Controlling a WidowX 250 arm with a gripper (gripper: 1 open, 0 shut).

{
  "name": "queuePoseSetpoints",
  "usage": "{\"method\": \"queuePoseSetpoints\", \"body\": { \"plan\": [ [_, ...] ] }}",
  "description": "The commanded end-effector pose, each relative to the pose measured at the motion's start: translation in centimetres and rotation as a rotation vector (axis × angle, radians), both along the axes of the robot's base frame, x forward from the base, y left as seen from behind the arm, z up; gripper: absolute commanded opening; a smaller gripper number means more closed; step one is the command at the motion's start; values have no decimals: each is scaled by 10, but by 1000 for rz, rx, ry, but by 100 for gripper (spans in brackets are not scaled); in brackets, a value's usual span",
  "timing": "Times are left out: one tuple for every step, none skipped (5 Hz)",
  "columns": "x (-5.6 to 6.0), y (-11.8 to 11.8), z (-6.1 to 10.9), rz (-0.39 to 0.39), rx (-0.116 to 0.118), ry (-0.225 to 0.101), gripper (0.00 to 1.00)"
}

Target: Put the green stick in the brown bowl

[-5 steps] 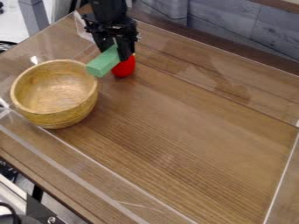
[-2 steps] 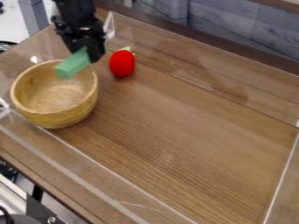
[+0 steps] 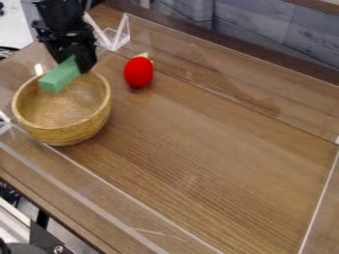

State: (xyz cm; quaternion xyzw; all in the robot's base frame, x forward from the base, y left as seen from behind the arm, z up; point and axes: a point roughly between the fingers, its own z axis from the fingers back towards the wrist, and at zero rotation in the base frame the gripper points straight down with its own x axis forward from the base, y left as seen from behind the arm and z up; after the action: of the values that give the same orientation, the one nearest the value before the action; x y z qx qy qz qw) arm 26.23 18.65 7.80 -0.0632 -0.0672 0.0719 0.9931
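Note:
The green stick's held upper end is over the brown bowl's far rim, so I will lower it, let go of its upper end (image 3: 67, 64) and leave it inside.
The mint-green stick (image 3: 58, 77) hangs tilted just above the far rim of the brown bowl (image 3: 61, 117), which stands at the left of the table. My black gripper (image 3: 69, 62) comes down from above and is shut on the stick's upper end. The stick's lower end reaches over the bowl's hollow. Whether it touches the rim I cannot tell.
A round red fruit-like object (image 3: 138, 71) lies on the wood to the right of the bowl. Clear acrylic walls (image 3: 119, 35) ring the wooden table top. A grey wood-plank panel stands beyond the back edge.
My gripper has carried the green stick leftward, from beside the red object to above the bowl's far rim. The bowl and the red object have stayed put.

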Motion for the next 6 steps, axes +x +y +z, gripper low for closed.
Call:
{"method": "queuePoseSetpoints", "body": {
  "plan": [
    [7,16,18,10,51,-42,0],
    [1,23,3,-23,52,-31,0],
    [-3,28,-10,-57,49,-20,100],
    [-5,28,3,-104,42,-17,100],
    [-4,29,22,-152,38,-24,100],
    [2,31,23,-127,33,-32,100]
  ]
}}
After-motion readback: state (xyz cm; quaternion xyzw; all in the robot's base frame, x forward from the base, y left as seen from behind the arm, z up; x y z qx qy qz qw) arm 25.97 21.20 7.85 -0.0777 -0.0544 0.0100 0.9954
